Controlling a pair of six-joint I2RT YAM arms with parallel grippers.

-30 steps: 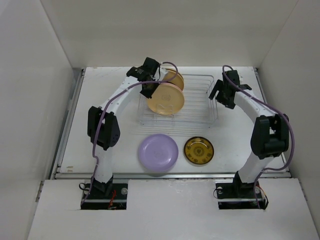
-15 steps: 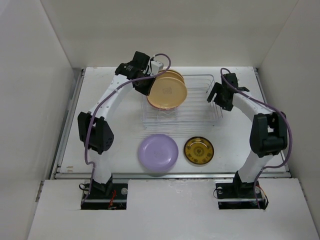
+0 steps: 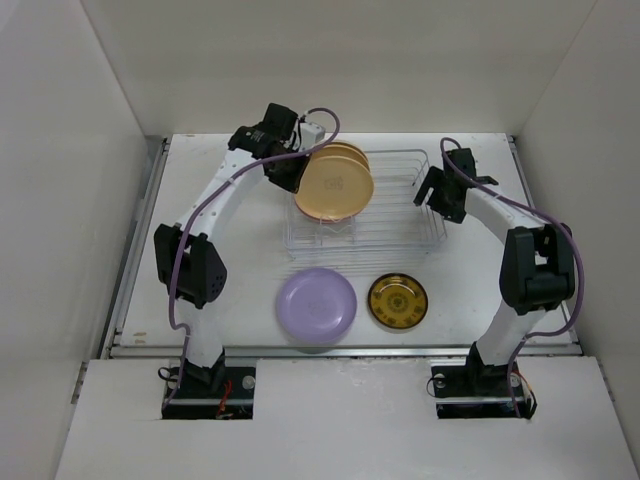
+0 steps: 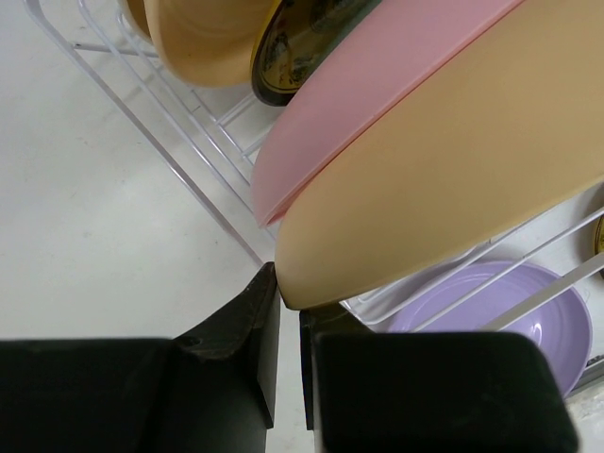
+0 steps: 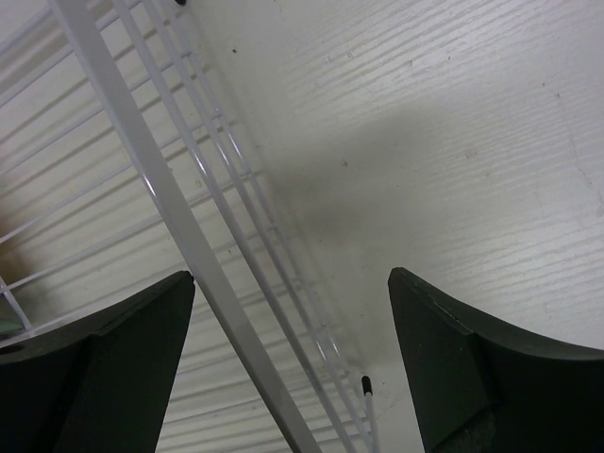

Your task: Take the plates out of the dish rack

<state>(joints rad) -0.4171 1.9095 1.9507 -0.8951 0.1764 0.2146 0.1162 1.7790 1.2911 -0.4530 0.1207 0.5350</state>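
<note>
Next, my right gripper will close on the free rim [image 3: 372, 184] of the tan-orange plate, on the side opposite my left gripper.
My left gripper [image 3: 287, 166] is shut on the rim of a tan-orange plate [image 3: 335, 186], held tilted over the left end of the dish rack [image 3: 405, 222]. In the left wrist view the jaws [image 4: 290, 307] pinch that plate [image 4: 453, 160]. A pink plate [image 4: 377, 85] sits right behind it, then a dark patterned plate [image 4: 300, 38] and another tan one [image 4: 203, 38]. A lavender plate [image 3: 316, 305] and a dark-yellow patterned plate [image 3: 397, 300] lie flat on the table in front of the rack. My right gripper [image 3: 440, 195] is open at the rack's right end, and the rim wire [image 5: 170, 208] runs between its fingers.
White walls close in the table on the left, the back and the right. The table's front lip [image 3: 340, 349] runs just beyond the two flat plates. The right half of the rack holds no plates.
My left arm has lifted the tan-orange plate up a little, then held nearly still. The right gripper has moved down a little at the rack's right end.
</note>
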